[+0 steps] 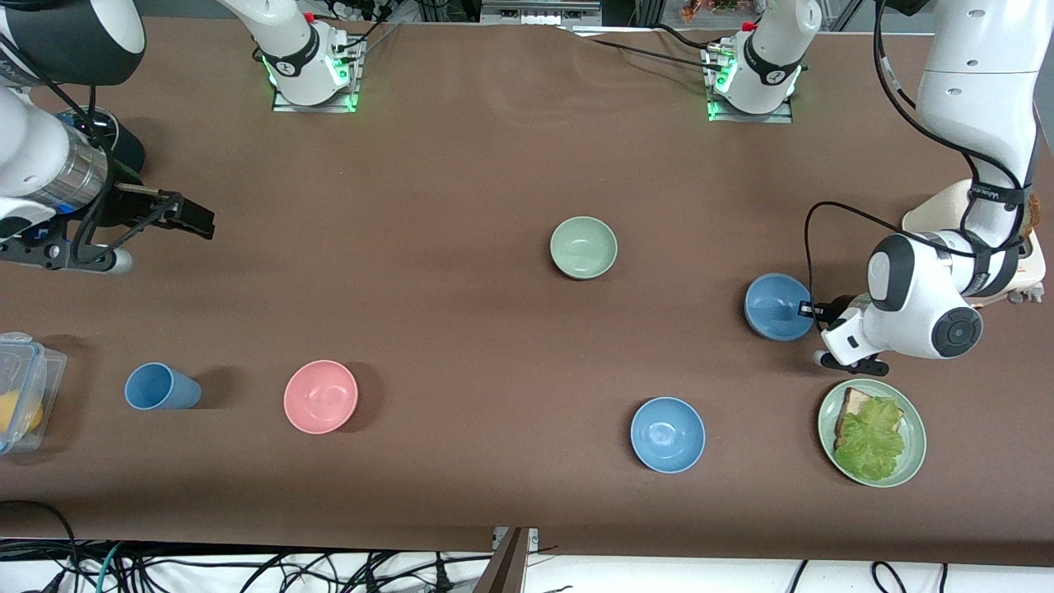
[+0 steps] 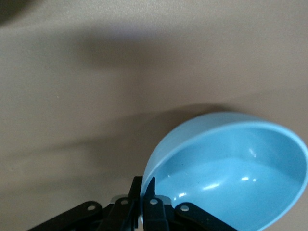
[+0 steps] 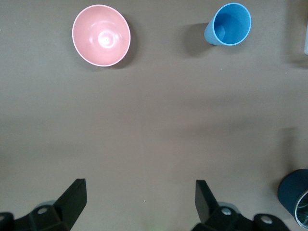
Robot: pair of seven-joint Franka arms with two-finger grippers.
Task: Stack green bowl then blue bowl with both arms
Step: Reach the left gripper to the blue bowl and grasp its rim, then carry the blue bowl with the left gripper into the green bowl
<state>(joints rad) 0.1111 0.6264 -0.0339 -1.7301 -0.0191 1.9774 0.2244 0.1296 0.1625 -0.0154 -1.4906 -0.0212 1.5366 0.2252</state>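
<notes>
Next, I let go of the muted blue bowl with my left gripper inside the empty pale green bowl [image 1: 584, 247] near the middle of the table. The muted blue bowl looks tilted in the fingers now.
The pale green bowl [image 1: 583, 247] sits upright and empty on the brown table near its middle. The muted blue bowl [image 1: 774, 306] lies toward the left arm's end, a little nearer the front camera than the green bowl. My left gripper [image 1: 811, 311] is shut on its rim; in the left wrist view the fingers [image 2: 147, 185] pinch the bowl's wall [image 2: 231, 178], one inside and one outside, and the bowl looks tilted. My right gripper [image 1: 188, 216] is open and empty above bare table at the right arm's end, with wide jaws in its wrist view [image 3: 139, 187].
A brighter blue bowl [image 1: 667, 434] and a green plate with bread and lettuce [image 1: 871, 432] lie near the front edge. A pink bowl [image 1: 320, 396], a blue cup [image 1: 160, 387] and a clear food box [image 1: 20, 391] lie toward the right arm's end.
</notes>
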